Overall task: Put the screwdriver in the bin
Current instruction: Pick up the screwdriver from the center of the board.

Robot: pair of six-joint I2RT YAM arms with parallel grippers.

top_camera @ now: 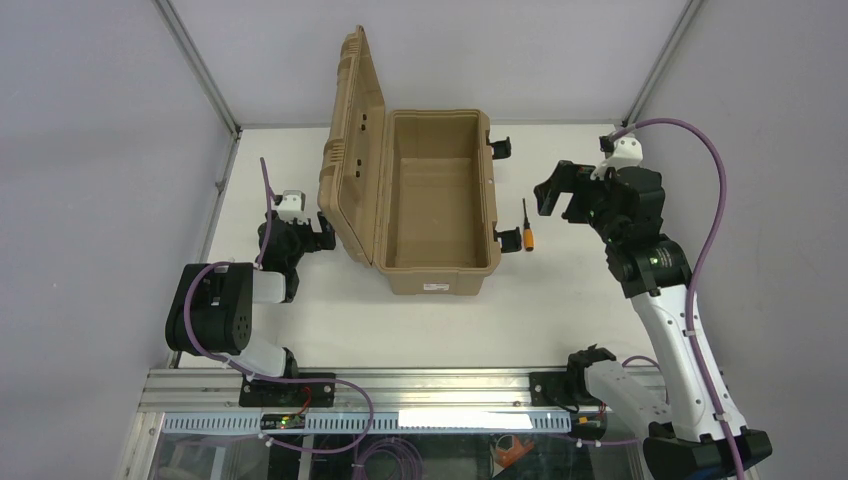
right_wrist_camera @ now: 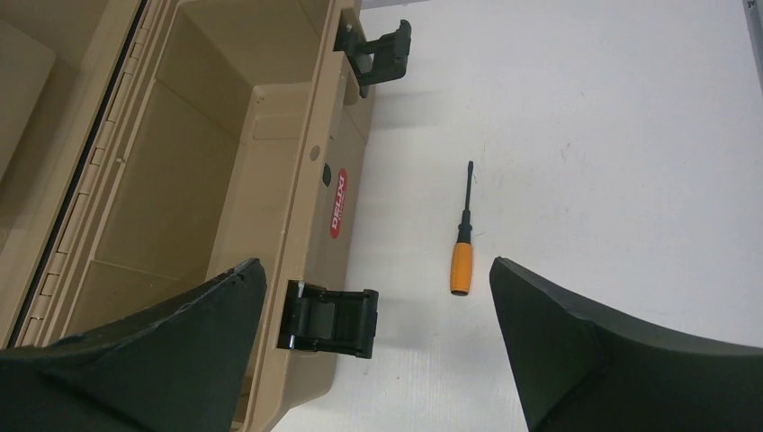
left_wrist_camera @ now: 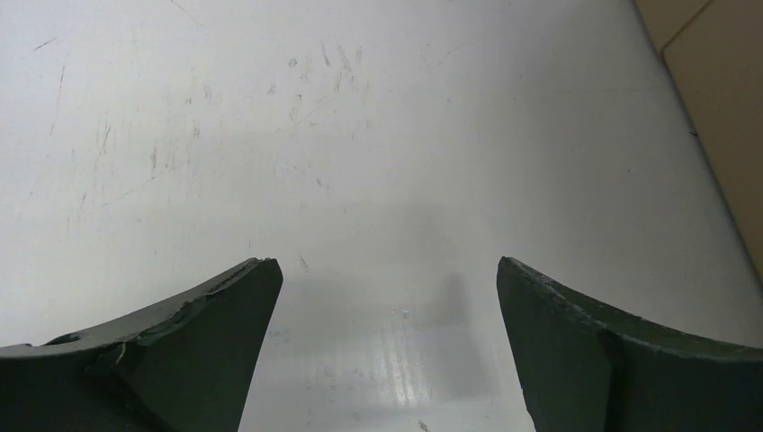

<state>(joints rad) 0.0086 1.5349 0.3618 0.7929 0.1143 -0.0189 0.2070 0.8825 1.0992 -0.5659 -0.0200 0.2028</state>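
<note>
The middle of the orange handle [top_camera: 529,240] [right_wrist_camera: 462,265] of the screwdriver, beside the bin's black latch, is the next place for my right gripper to go and close.
The screwdriver [top_camera: 527,228], with a short orange handle and thin black shaft, lies on the white table just right of the bin; it also shows in the right wrist view [right_wrist_camera: 462,236]. The bin [top_camera: 437,265] is a tan hard-plastic case, its ribbed lid [top_camera: 352,150] standing open on the left; its inside looks bare. The bin's wall [right_wrist_camera: 297,180] also shows in the right wrist view. My right gripper [top_camera: 560,195] hangs open above the table right of the screwdriver, holding nothing [right_wrist_camera: 378,279]. My left gripper [top_camera: 310,232] is open and empty [left_wrist_camera: 387,270] low over the table, left of the lid.
Two black latches [top_camera: 510,238] [top_camera: 500,148] stick out from the bin's right side toward the screwdriver. A corner of the tan bin [left_wrist_camera: 720,90] shows at the right edge of the left wrist view. Grey walls enclose the table on the left, back and right.
</note>
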